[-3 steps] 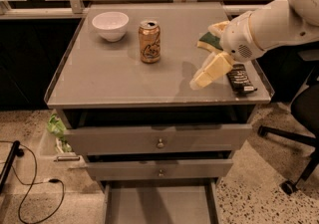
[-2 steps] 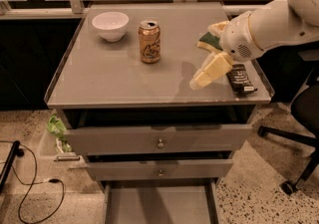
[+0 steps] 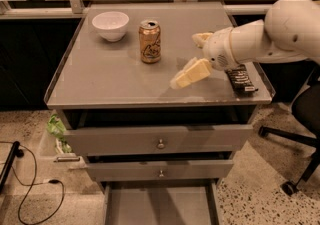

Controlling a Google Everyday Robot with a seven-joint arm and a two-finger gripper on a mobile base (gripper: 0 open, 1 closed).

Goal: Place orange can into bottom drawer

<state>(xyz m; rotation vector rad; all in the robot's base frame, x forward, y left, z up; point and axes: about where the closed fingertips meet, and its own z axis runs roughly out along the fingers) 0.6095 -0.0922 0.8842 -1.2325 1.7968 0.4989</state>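
I should next grip the lower half of the orange can [image 3: 150, 50], keeping it upright.
The orange can [image 3: 150, 41] stands upright on the cabinet top [image 3: 110, 81], right of a white bowl [image 3: 110, 25]. My gripper [image 3: 185, 60] is open and empty, hovering just above the top to the right of the can and apart from it, with its cream fingers [image 3: 191, 73] pointing left. The bottom drawer [image 3: 160, 204] is pulled out at the foot of the cabinet, and its grey floor shows nothing in it.
A black flat packet [image 3: 241, 79] lies at the top's right edge under my arm. The two upper drawers with knobs [image 3: 160, 144] stand slightly out. An office chair [image 3: 300, 129] is on the right. Cables [image 3: 30, 189] and a green bag [image 3: 56, 128] lie on the floor at the left.
My gripper has moved left across the cabinet top, closer to the orange can. The can, bowl and drawers have not moved.
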